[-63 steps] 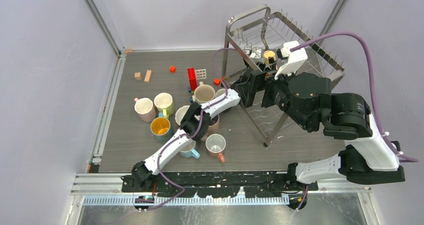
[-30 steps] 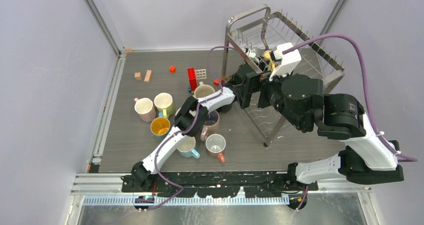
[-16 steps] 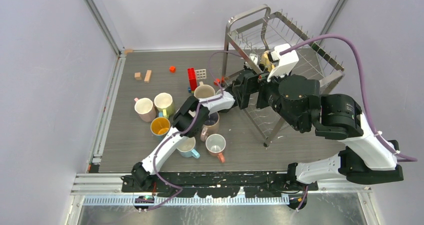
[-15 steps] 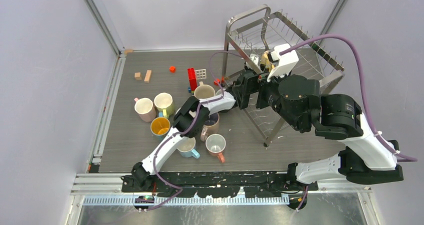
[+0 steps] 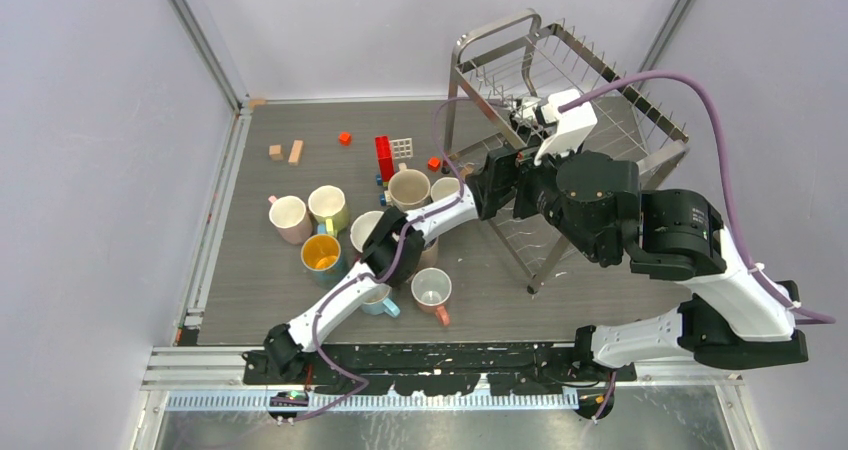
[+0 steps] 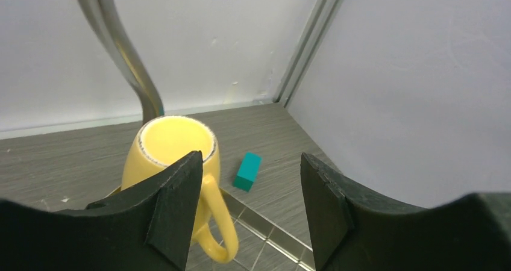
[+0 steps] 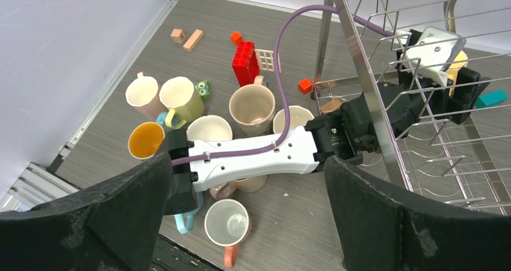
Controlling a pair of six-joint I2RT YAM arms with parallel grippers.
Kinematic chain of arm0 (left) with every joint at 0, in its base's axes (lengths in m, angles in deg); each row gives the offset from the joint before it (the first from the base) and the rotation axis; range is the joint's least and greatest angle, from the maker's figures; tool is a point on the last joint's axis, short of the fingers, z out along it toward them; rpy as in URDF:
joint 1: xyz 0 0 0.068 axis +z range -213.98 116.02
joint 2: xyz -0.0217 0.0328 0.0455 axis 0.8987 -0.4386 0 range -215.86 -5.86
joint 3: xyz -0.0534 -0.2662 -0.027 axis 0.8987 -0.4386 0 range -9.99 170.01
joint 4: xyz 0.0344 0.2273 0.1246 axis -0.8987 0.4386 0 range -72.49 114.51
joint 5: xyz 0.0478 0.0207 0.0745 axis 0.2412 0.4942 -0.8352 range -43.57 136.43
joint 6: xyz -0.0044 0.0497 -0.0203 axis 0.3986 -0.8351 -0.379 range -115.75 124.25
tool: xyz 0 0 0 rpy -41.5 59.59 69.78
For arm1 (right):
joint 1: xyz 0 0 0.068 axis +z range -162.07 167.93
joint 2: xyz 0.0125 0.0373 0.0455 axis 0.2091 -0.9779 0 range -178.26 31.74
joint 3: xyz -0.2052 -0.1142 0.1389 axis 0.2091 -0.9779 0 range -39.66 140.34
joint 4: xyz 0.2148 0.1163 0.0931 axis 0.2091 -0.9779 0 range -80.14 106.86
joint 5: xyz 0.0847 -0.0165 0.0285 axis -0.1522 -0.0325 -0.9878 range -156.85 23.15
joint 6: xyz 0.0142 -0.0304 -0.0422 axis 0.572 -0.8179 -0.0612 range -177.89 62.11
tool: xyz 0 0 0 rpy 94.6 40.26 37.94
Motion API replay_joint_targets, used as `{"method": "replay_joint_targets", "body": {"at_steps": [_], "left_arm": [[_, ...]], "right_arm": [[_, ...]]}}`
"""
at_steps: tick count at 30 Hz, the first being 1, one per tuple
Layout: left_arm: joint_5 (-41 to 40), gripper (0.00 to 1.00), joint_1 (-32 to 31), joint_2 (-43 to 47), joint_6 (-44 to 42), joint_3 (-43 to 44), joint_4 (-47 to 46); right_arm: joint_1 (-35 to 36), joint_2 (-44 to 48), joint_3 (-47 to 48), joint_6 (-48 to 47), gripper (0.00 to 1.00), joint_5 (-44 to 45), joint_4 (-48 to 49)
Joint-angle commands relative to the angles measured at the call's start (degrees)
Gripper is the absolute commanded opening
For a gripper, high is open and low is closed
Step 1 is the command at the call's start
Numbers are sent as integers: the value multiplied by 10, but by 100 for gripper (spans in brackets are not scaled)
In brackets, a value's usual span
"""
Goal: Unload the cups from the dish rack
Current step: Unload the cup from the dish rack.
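The handle of the pale yellow cup is off-center in my open left gripper, so next I line up and pinch the handle's lower end (image 6: 222,254) before I pull the cup out.
A pale yellow cup (image 6: 172,153) stands inside the dish rack (image 5: 560,60) on its lower wire floor, its handle pointing toward the camera. My left gripper (image 6: 250,180) is open. Its left finger (image 6: 175,211) sits in front of the cup's body, and the handle lies just inside the jaws without being pinched. From the right wrist view, the left gripper (image 7: 449,81) reaches in between the rack's wires beside the yellow cup (image 7: 459,63). My right gripper (image 7: 248,162) hangs open high above the left arm, holding nothing. Several cups (image 5: 327,208) stand on the table left of the rack.
A teal block (image 6: 247,170) lies on the table just past the rack's base rail. A red brick tower (image 5: 384,157), a white grid piece (image 5: 402,148), wooden blocks (image 5: 285,152) and small red blocks lie behind the cups. Grey walls close in the back and sides.
The left jaws have spread wider at the yellow cup. The left arm's elbow has swung right and nearer. The right arm has barely moved, the left gripper now covering the cup from above.
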Motion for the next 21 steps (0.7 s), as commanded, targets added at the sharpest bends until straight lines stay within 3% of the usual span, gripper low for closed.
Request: {"method": "replay_joint_targets", "body": {"at_steps": [1, 10, 21], "left_arm": [[-54, 62, 2, -49, -22, 60, 48], [-46, 62, 3, -102, -17, 114, 48], [-97, 57, 3, -73, -19, 61, 48]], "right_arm": [[0, 19, -8, 3, 100, 10, 19], [1, 26, -18, 3, 100, 12, 20], [1, 36, -32, 0, 100, 16, 27]]}}
